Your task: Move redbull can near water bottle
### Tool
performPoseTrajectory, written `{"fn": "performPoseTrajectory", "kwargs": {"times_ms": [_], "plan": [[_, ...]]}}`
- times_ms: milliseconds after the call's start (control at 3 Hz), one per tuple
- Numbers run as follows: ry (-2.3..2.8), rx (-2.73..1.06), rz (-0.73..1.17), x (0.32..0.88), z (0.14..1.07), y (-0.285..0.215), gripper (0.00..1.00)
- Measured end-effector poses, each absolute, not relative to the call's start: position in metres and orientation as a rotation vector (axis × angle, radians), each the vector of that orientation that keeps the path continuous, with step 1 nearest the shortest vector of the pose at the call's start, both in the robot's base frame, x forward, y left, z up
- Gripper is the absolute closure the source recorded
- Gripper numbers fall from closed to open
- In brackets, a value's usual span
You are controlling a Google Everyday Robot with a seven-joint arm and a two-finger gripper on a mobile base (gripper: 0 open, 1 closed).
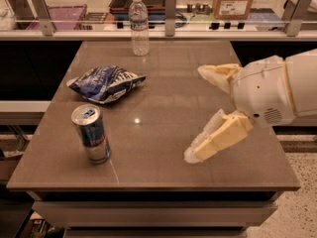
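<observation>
The redbull can's middle (93, 136), below its silver top, should be gripped next, so my gripper will go there and close.
The redbull can (91, 133) stands upright near the table's front left, blue and silver with a silver top. The water bottle (139, 26) stands upright at the table's far edge, left of centre, clear with a white cap. My gripper (195, 114) hangs over the right half of the table, open and empty, its two cream fingers (214, 140) spread wide and pointing left. It is well right of the can and nearer than the bottle.
A blue-and-white snack bag (105, 83) lies between the can and the bottle. The brown table (163, 98) has edges close to the can at front and left. A rail with posts, trays and a cardboard box (230, 0) runs behind.
</observation>
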State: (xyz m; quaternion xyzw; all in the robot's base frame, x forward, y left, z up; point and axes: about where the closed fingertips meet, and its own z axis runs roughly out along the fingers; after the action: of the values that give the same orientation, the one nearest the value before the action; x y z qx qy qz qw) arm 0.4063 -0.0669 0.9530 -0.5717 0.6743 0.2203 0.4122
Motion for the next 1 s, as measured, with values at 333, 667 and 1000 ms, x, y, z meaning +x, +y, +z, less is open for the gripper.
{"fn": "performPoseTrajectory", "kwargs": {"times_ms": [333, 667, 1000], "plan": [[1.557, -1.421, 0.712, 0.398, 0.962, -0.021, 0.00], [1.558, -1.422, 0.710, 0.398, 0.962, -0.021, 0.00], [1.531, -1.394, 0.739, 0.404, 0.949, -0.008, 0.00]]}}
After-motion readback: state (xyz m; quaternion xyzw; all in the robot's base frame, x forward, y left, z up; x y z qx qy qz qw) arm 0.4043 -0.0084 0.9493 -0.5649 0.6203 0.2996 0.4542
